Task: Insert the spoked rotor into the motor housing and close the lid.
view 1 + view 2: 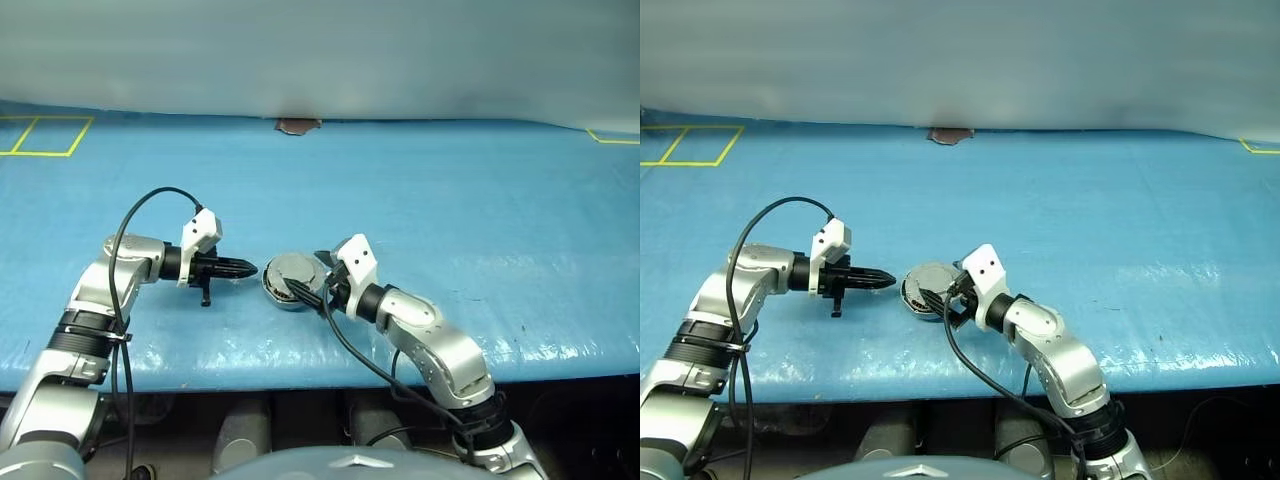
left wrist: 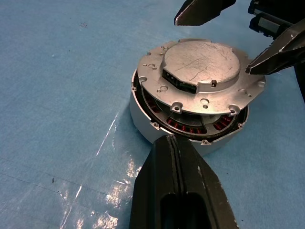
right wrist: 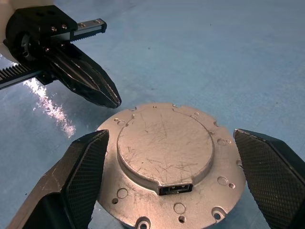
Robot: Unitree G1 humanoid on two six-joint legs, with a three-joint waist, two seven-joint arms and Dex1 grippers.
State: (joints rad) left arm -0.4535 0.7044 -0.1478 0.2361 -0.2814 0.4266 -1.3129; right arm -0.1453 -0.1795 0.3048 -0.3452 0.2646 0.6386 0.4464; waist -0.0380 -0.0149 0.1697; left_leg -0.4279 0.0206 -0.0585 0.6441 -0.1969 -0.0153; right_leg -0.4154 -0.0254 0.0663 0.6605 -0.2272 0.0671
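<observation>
I can see the lid sitting crooked on the motor housing, so next I take the lid's raised middle [image 3: 165,146] with my right gripper and push it toward my left gripper's fingertips.
The motor housing [image 2: 143,117] sits on the blue table, copper windings showing in a gap under its rim. The lid [image 2: 202,62] lies over it, plain grey face up and slightly tilted. The spoked rotor is hidden from view. My right gripper [image 3: 170,138] is open, one fingertip on each side of the lid [image 3: 164,152] and apart from it. My left gripper [image 1: 248,268] is shut and empty, pointing at the housing [image 1: 283,292] from its left with a small gap between them. The left fingers [image 3: 90,78] also show in the right wrist view.
The blue table cover [image 1: 450,220] stretches wide around the motor. Yellow tape marks [image 1: 45,135] lie at the far left and a brown patch [image 1: 298,126] at the far edge. The table's front edge [image 1: 300,375] runs beneath both arms.
</observation>
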